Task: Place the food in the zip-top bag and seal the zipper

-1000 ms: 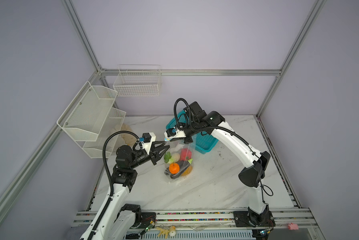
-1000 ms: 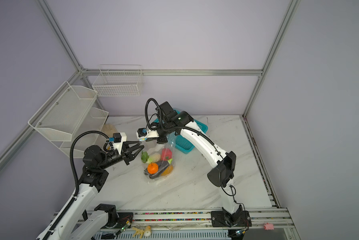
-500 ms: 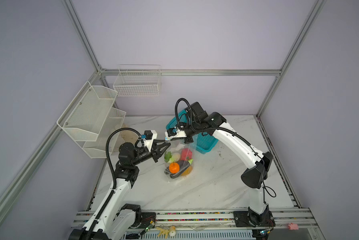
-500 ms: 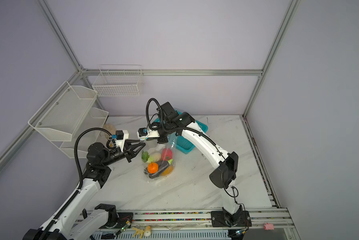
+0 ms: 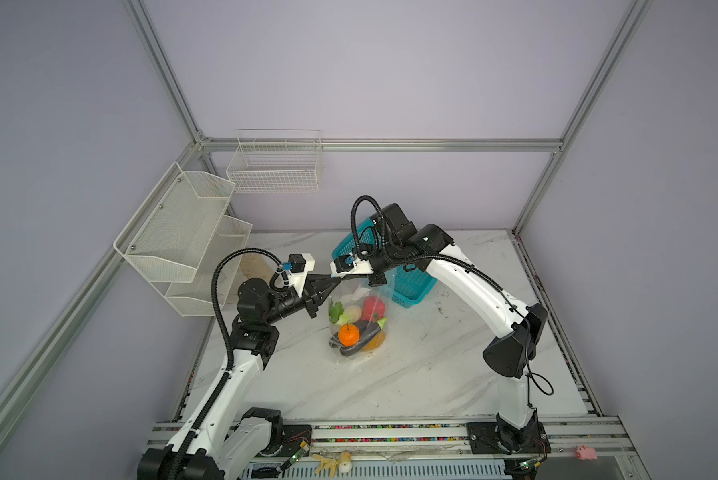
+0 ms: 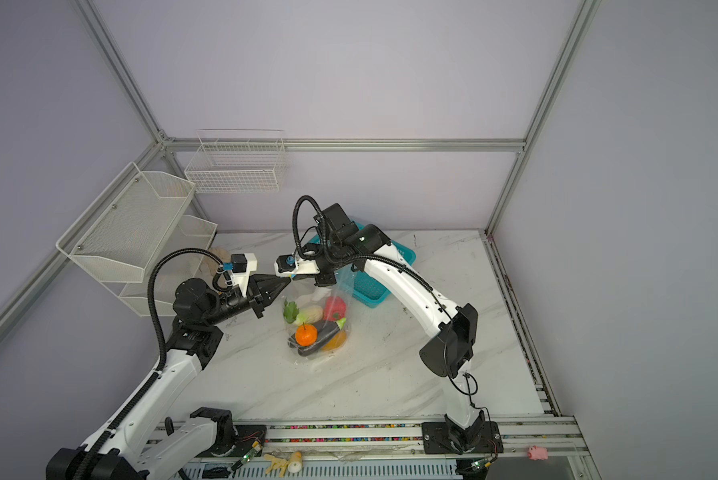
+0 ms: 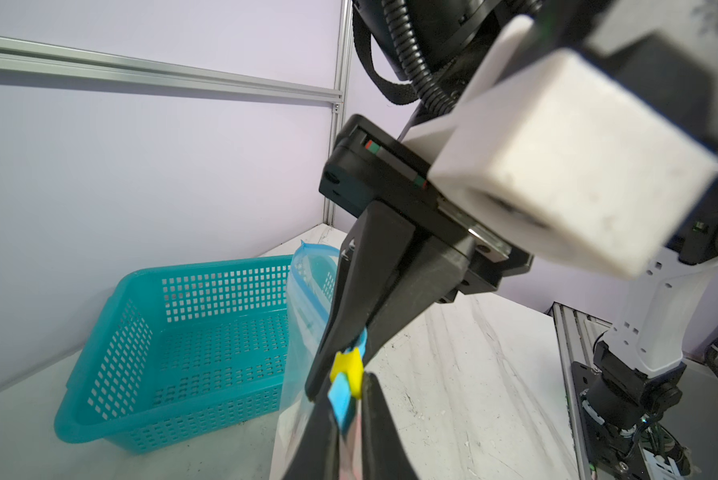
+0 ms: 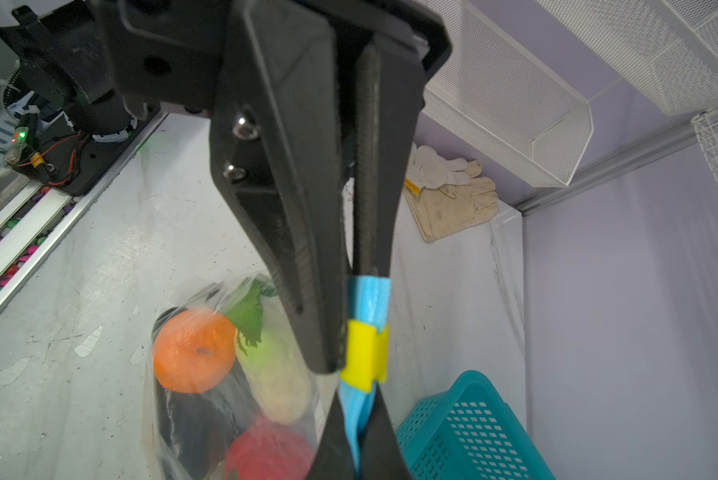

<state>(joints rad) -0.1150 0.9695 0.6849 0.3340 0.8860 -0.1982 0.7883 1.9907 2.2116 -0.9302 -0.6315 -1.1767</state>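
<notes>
My right gripper is pinching the light-blue zipper just short of the yellow slider, so next I open it, move up and grip the slider itself (image 8: 364, 354) before sealing.
The clear zip-top bag (image 5: 351, 358) hangs over the marble table with the food inside: an orange (image 5: 348, 334), a dark purple eggplant (image 5: 369, 329), a red piece (image 5: 374, 308), a white-green cabbage (image 5: 348, 312) and a yellow-orange piece (image 5: 377, 341). Both grippers meet at the bag's top. My left gripper (image 7: 346, 401) is shut on the light-blue zipper (image 7: 340, 409), just beside the yellow slider (image 7: 347, 368). On the slider's other side my right gripper (image 8: 359, 409) is shut on the same zipper (image 8: 358, 419). In a top view the left gripper (image 5: 335, 281) points right.
A teal basket (image 5: 407, 286) stands right behind the bag, under the right arm. White mesh shelves (image 5: 182, 232) and a wire basket (image 5: 274, 166) hang on the left and back walls. Work gloves (image 8: 453, 195) lie in the back left corner. Pale toy bits (image 5: 332, 459) lie on the front rail.
My left gripper has moved right to the bag's mouth and closed on the zipper strip. The right gripper has kept its grip in place.
</notes>
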